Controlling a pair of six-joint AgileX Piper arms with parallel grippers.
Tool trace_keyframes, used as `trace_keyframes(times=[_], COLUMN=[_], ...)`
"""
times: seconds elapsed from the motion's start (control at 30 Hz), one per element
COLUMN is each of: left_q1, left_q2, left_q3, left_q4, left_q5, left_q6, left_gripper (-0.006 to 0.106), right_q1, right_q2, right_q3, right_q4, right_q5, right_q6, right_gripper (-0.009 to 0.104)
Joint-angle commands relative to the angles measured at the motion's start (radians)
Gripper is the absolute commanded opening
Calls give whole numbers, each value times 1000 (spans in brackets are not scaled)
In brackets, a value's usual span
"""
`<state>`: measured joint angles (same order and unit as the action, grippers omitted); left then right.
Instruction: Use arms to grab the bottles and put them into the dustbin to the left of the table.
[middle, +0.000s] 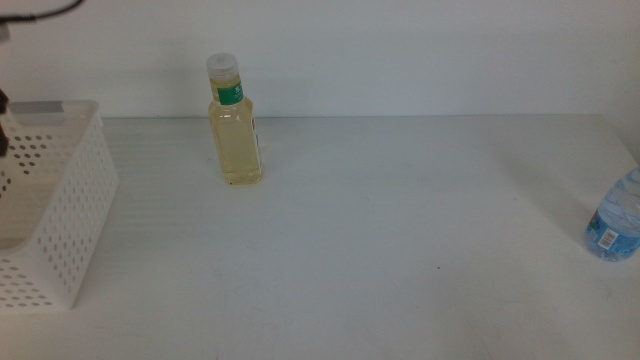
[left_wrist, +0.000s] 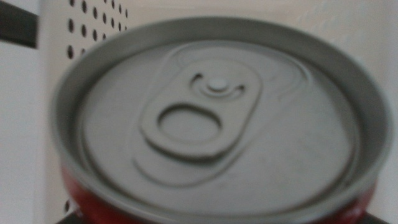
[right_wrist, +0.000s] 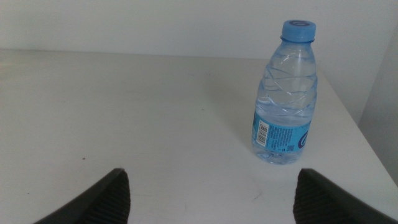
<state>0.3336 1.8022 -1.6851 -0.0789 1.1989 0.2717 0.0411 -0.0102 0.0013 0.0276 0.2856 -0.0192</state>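
Note:
My left gripper is going to let go of the red can on the bottom of the white dustbin (middle: 27, 212), between the sides of the dustbin that have holes in them.
A squarish bottle of pale yellow liquid (middle: 236, 125) with a white cap and green neck band stands upright at the back of the table (middle: 350, 250). The small water bottle (middle: 615, 225) with a blue label stands at the right edge. It shows again in the right wrist view, blue-capped (right_wrist: 286, 93), ahead of my open right gripper (right_wrist: 214, 199) and slightly off to one side. The white perforated basket (middle: 60, 200) sits at the left. A red can with a silver top (left_wrist: 217, 118) fills the left wrist view, held close, with the basket's holed wall (left_wrist: 93, 25) behind it.
A dark sliver of the left arm (middle: 3, 135) shows at the left edge over the basket. The table's right edge runs close behind the water bottle. A white wall backs the table.

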Motion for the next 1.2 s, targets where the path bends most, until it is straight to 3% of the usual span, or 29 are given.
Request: trace_keyframes(times=[0.0,0.47,0.63,0.73,0.87,0.9,0.93,1.03,1.17], left_q1=[1,1,-3,-6,-6,-6,-6,-6,-6], left_q2=[-21,140,175,190,194,194,194,194,181], left_q3=[-42,-35,-35,-35,-35,-35,-35,-35,-40], left_q4=[-6,-7,-8,-8,-16,-18,-23,-22,-23], left_q5=[-37,-41,-60,-67,-70,-70,-70,-63,-48], left_q6=[-1,0,32,32,32,32,36,44,45], left_gripper=[-5,-5,4,16,43,51,72,85,90], right_q1=[-6,-6,-6,-6,-6,-6,-6,-6,-6], right_q2=[-27,-27,-27,-27,-27,-27,-27,-27,-27], right_q3=[-28,-28,-28,-28,-28,-28,-28,-28,-28], right_q4=[-7,-7,-7,-7,-7,-7,-7,-7,-7], right_q5=[-78,-78,-78,-78,-78,-78,-78,-78,-78], right_q6=[-15,-15,-15,-15,-15,-15,-15,-15,-15], right_gripper=[76,76,76,76,76,76,76,76,76])
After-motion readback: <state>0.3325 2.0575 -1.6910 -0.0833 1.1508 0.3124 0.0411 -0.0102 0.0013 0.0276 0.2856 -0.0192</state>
